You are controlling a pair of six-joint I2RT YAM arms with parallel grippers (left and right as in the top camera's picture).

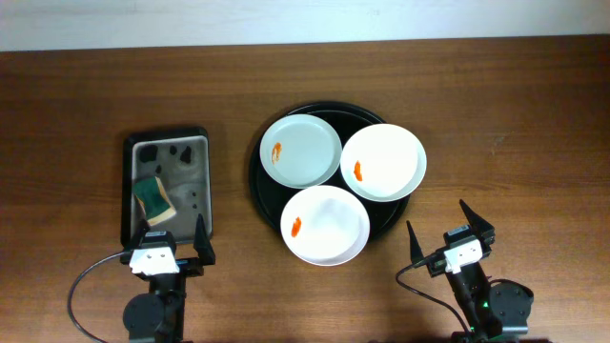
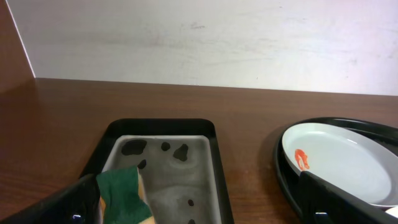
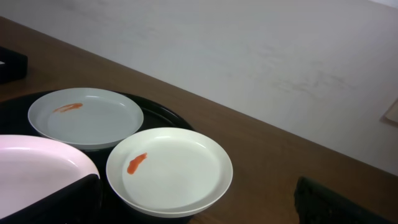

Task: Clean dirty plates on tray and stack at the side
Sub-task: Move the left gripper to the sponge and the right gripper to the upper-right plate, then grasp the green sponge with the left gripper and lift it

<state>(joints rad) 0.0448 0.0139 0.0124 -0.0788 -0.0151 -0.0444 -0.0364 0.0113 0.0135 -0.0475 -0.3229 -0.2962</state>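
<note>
The smeared plates need wiping, so next I close my left gripper on the middle (image 1: pixel 153 200) (image 2: pixel 124 200) of the green and yellow sponge in the sponge tray.
Three white plates lie on the round black tray (image 1: pixel 259 186), each with an orange-red smear: a faintly bluish one at the back left (image 1: pixel 301 150), one at the right (image 1: pixel 383 162) and one at the front (image 1: pixel 325 225). In the right wrist view the right plate (image 3: pixel 169 170) is nearest, the bluish plate (image 3: pixel 86 116) behind it, the front plate (image 3: pixel 37 168) at the left edge. The left wrist view shows the bluish plate (image 2: pixel 345 163). My left gripper (image 1: pixel 163 248) is open and empty near the front edge, in front of the sponge tray. My right gripper (image 1: pixel 450 235) is open and empty, front right of the black tray.
A rectangular black-rimmed grey sponge tray (image 1: pixel 202 171) with dark spots stands at the left and holds a green and yellow sponge (image 1: pixel 153 200), also in the left wrist view (image 2: pixel 124 196). A pale wall runs behind the wooden table (image 1: pixel 515 105).
</note>
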